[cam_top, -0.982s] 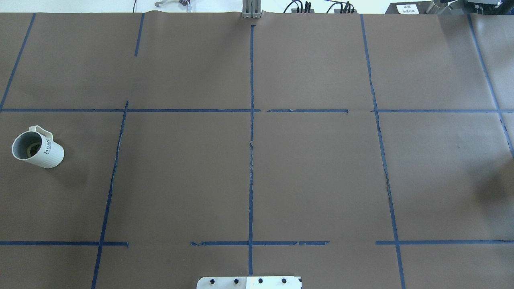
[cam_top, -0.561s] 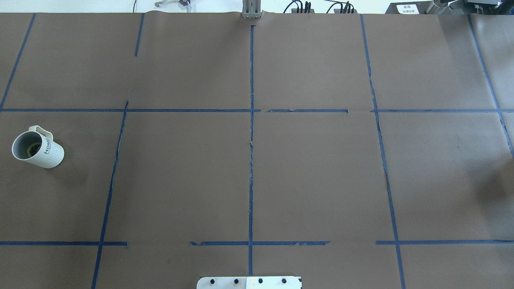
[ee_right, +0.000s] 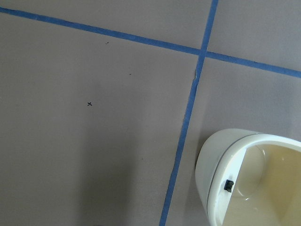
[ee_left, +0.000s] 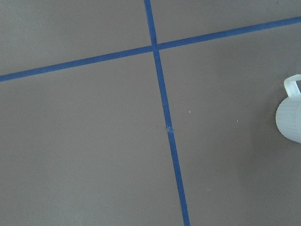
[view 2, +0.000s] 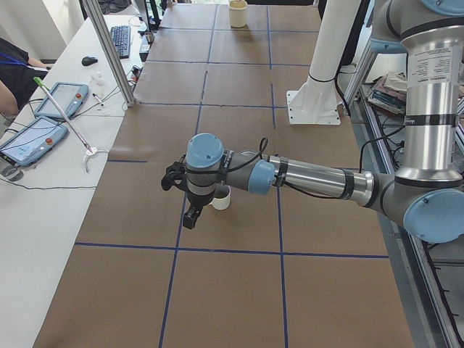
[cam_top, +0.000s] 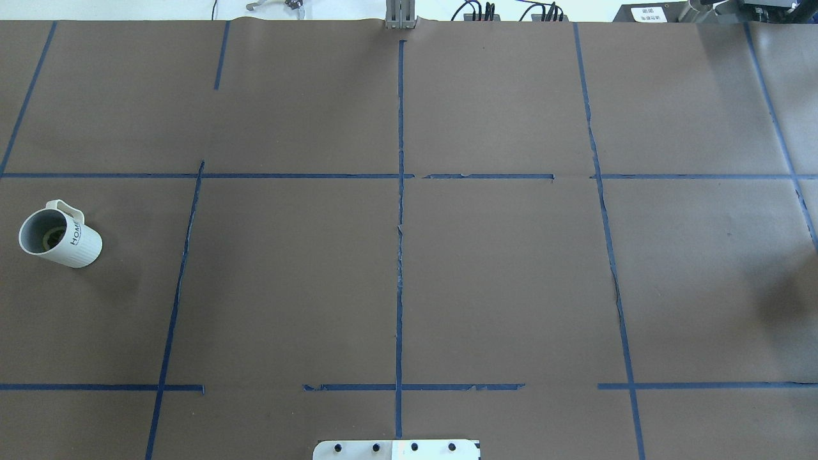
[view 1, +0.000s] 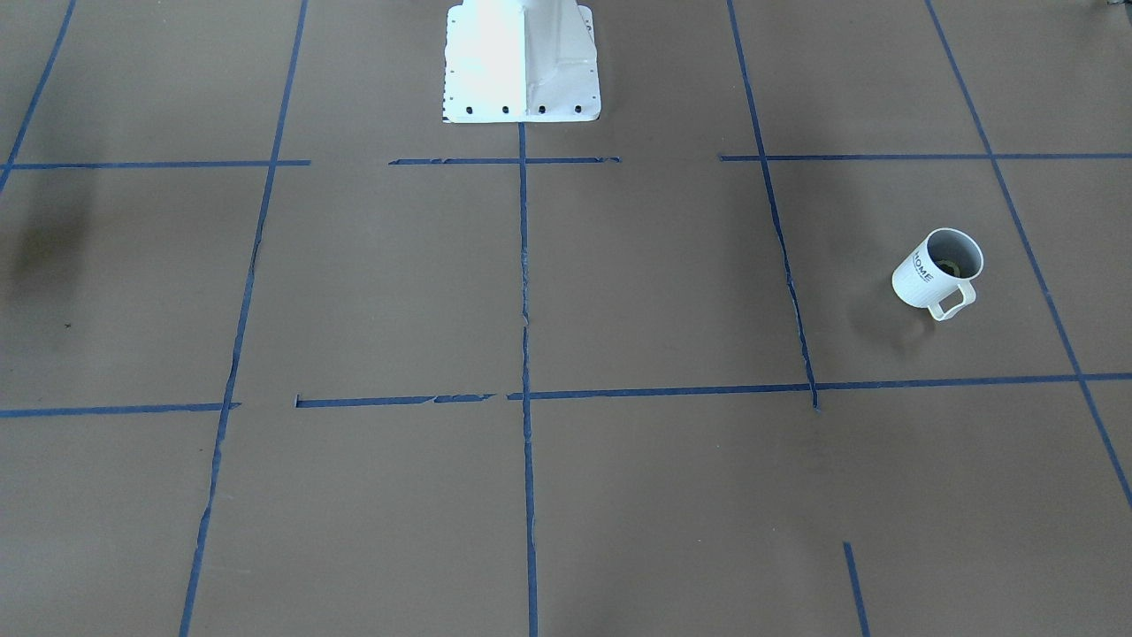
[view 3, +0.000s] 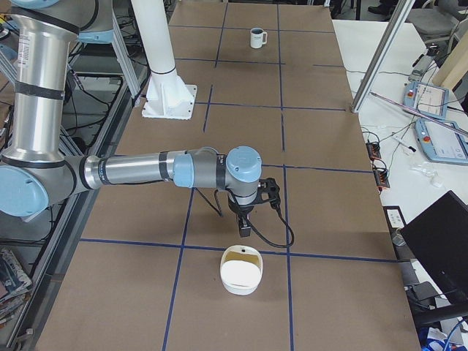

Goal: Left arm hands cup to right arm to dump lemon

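The cup's rim (view 1: 980, 255), just next to the cup's handle, is the place my left gripper needs to go to next and close on.
The cup (cam_top: 61, 236), a white mug with "HOME" lettering, stands upright at the table's far left; it also shows in the front view (view 1: 937, 270). The lemon (cam_top: 51, 237) lies inside it as a dull yellow-green lump (view 1: 951, 264). In the left side view the left arm reaches out over the table, and its gripper (view 2: 190, 215) hangs just beside the cup (view 2: 222, 199). The left wrist view catches the cup (ee_left: 290, 115) at its right edge. The right gripper (view 3: 244, 229) shows only in the right side view. I cannot tell whether either gripper is open or shut.
A cream tub-like container (view 3: 240, 270) sits on the table just in front of the right gripper, and fills the lower right of the right wrist view (ee_right: 249, 179). The robot's white base (view 1: 522, 62) stands at mid-table. Blue tape lines cross the brown table cover.
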Robot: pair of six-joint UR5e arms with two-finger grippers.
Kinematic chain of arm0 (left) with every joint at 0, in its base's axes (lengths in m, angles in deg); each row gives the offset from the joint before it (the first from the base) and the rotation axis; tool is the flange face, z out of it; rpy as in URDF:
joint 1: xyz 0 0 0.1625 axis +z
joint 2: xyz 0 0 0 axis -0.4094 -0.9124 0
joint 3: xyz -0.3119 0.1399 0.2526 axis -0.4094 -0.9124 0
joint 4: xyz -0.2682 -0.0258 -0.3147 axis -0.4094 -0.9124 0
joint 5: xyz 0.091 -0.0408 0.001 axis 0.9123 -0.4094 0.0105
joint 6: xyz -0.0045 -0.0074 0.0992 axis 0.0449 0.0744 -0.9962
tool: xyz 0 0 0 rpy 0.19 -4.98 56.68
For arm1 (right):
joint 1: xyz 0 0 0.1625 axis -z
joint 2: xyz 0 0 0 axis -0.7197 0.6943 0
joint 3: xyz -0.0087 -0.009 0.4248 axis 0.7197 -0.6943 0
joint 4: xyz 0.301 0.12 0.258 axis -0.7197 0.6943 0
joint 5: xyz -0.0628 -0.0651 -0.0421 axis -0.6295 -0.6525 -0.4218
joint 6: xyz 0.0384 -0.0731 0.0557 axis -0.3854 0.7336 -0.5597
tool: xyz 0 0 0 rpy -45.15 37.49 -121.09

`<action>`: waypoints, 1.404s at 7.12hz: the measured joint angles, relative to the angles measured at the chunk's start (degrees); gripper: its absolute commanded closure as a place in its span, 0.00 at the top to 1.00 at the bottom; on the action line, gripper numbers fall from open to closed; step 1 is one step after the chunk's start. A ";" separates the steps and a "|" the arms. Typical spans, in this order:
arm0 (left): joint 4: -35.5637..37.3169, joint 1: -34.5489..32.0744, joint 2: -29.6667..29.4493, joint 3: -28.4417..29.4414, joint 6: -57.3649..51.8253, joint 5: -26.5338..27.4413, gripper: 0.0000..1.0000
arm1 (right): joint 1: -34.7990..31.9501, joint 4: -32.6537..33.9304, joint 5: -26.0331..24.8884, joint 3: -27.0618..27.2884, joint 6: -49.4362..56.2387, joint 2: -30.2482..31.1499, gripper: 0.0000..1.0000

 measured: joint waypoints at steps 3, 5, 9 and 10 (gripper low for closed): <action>-8.26 1.53 3.52 -0.19 8.79 0.11 1.00 | 0.06 0.00 0.06 0.04 -0.02 -0.10 1.00; -13.51 8.15 4.74 -0.20 25.33 0.52 0.90 | 0.06 0.00 0.07 -0.04 0.00 -0.11 1.00; -18.32 22.89 3.90 0.30 47.65 7.31 0.79 | 0.06 -0.08 -0.02 -0.09 0.00 -0.15 1.00; -18.61 24.43 3.21 0.63 49.48 7.70 0.79 | 0.06 -0.09 -0.04 -0.10 0.02 -0.23 1.00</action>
